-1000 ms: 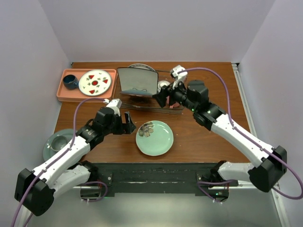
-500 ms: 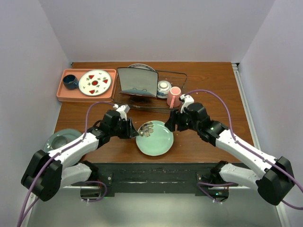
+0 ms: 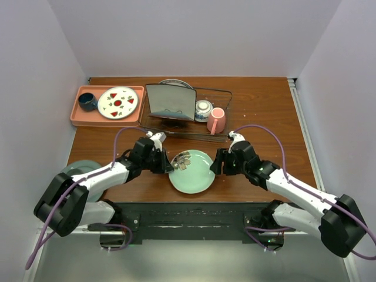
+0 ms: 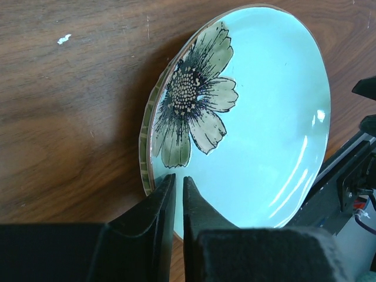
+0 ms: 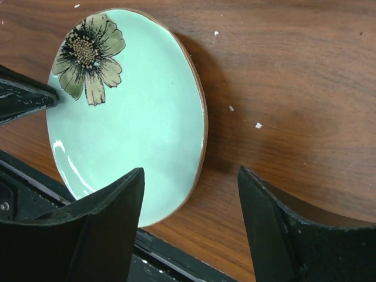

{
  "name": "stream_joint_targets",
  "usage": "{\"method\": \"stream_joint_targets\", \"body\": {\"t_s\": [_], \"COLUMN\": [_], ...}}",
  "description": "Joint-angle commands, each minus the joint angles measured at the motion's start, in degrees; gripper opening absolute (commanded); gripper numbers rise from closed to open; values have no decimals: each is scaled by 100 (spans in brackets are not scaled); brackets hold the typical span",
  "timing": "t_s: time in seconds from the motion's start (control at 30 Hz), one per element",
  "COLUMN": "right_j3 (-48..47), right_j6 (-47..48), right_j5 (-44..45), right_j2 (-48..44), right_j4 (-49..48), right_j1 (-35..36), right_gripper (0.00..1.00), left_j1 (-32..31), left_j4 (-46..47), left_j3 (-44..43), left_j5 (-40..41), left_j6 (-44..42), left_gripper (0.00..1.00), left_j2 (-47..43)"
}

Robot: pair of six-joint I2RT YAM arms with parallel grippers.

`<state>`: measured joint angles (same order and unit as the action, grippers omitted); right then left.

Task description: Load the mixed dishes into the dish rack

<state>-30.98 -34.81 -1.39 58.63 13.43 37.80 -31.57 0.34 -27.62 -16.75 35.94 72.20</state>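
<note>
I should open my left gripper again and regrip the plate's rim [image 4: 153,164] while the plate moves toward my right gripper, because the plate sits flush on a woven mat.
The pale green round plate [image 3: 194,173] with a flower print lies on the table in front of the dish rack [image 3: 226,94]. My left gripper [image 3: 167,165] is shut at its left rim [image 4: 154,154], both fingertips over the plate [image 4: 270,117] just inside the edge. My right gripper [image 3: 215,164] stands open astride the right rim of the plate [image 5: 135,106], touching nothing. In the rack are a white square plate [image 3: 170,101] on edge, a patterned bowl [image 3: 203,107], a pink mug [image 3: 217,120] and a round plate [image 3: 175,83] at the back.
A salmon tray [image 3: 77,116] at the back left holds a dark blue cup [image 3: 87,101] and a white plate with red marks [image 3: 117,103]. A green dish [image 3: 71,170] sits at the left edge, partly under my left arm. A black ledge [image 5: 176,255] borders the near table edge.
My left gripper slid right onto the plate's left rim and closed. My right arm drew back from the rack, leaving the pink mug there, and came down at the plate's right rim.
</note>
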Motion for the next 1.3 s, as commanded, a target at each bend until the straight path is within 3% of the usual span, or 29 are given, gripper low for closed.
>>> {"method": "stream_joint_targets", "body": {"t_s": [0.0,0.2,0.3,0.43,0.53,0.73,0.9,1.07,1.27], "right_j3": [267,654,716,716,664,488,365,601,901], "right_j6": [-412,-737,-808,-870,-852,-808,-1290,-2265,-2716], "right_j5": [-1,-309,-318,-196,49,253,156,-274,-336], "right_j2": [148,412,465,307,53,-483,-686,-897,-1292], "right_j4": [-752,-1456,-1528,-1379,-1045,-561,-324,-595,-570], "right_j1": [-18,-10,-18,-18,-18,-27,-19,-18,-19], "right_gripper": [64,51,40,12,0,0,0,0,0], "left_j1": [-42,-95,-95,-103,-103,-95,-95,-95,-156], "left_j4": [212,221,186,37,-25,-455,-386,228,563], "left_j3": [46,63,37,-59,-130,-183,-16,309,406], "left_j5": [-3,-21,-12,93,207,453,506,173,41], "left_j6": [-35,-26,-26,-70,-96,-131,-44,149,194], "left_gripper": [13,11,11,12,15,30,40,44,44], "left_j2": [74,83,31,-136,-268,-566,-708,-708,-708]}}
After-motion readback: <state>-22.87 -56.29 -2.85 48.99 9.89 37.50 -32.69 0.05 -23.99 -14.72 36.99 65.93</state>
